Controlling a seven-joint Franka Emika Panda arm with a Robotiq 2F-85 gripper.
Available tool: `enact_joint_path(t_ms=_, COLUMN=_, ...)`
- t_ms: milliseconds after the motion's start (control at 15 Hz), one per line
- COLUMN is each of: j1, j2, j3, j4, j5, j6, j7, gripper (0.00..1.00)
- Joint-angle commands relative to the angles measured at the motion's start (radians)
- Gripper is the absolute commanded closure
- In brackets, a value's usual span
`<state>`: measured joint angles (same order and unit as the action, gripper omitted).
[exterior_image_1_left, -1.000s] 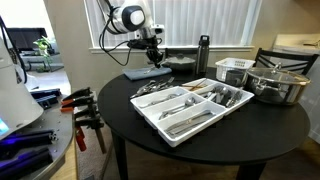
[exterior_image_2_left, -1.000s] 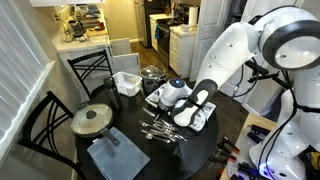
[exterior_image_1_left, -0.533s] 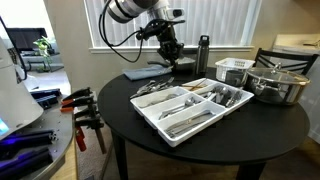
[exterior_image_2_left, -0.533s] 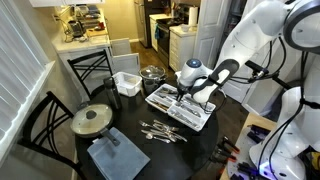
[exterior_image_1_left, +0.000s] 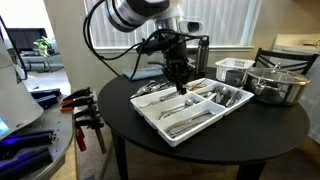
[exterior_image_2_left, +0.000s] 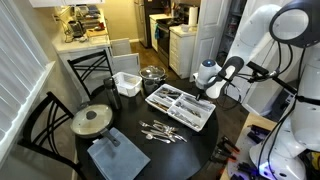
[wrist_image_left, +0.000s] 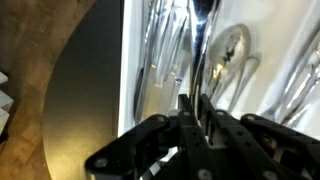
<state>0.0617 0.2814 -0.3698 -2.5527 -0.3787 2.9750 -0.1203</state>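
My gripper is going to let go of the knife in the front compartment of the white cutlery tray (exterior_image_1_left: 187, 126) (wrist_image_left: 170, 62), among the silver cutlery there.
My gripper (exterior_image_1_left: 182, 86) hangs just over the white cutlery tray (exterior_image_1_left: 168, 133) on the round black table, also seen in the other exterior view (exterior_image_2_left: 203, 93). In the wrist view the fingers (wrist_image_left: 196, 108) are close together on a thin silver utensil (wrist_image_left: 203, 50), which points down into a tray compartment holding spoons and forks. The tray (exterior_image_2_left: 196, 125) holds several pieces of cutlery in its compartments. More loose cutlery (exterior_image_2_left: 160, 132) lies on the table beside the tray.
A grey cloth (exterior_image_2_left: 110, 155), a pot lid (exterior_image_2_left: 92, 118), a steel pot (exterior_image_1_left: 275, 85), a white basket (exterior_image_1_left: 235, 68) and a black bottle (exterior_image_1_left: 204, 55) stand round the table. Chairs (exterior_image_2_left: 45, 125) flank it. Orange clamps (exterior_image_1_left: 82, 105) lie to one side.
The gripper has swung from over the grey cloth side of the table across to above the tray at about the same height, still shut on the utensil.
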Motion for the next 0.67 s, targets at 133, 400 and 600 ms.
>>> enact_joint_path(t_ms=133, j1=-0.076, j2=0.093, j3=-0.002, j4=0.021, j5=-0.031, j6=0.035, j7=-0.008, gripper=0.97)
enact_joint_path(t_ms=400, j1=-0.029, j2=0.165, j3=-0.020, j4=0.063, j5=-0.029, j6=0.077, j7=0.025, gripper=0.97)
enact_joint_path(t_ms=600, j1=0.053, j2=0.234, j3=-0.100, j4=0.108, j5=-0.036, j6=0.104, j7=0.055, gripper=0.97)
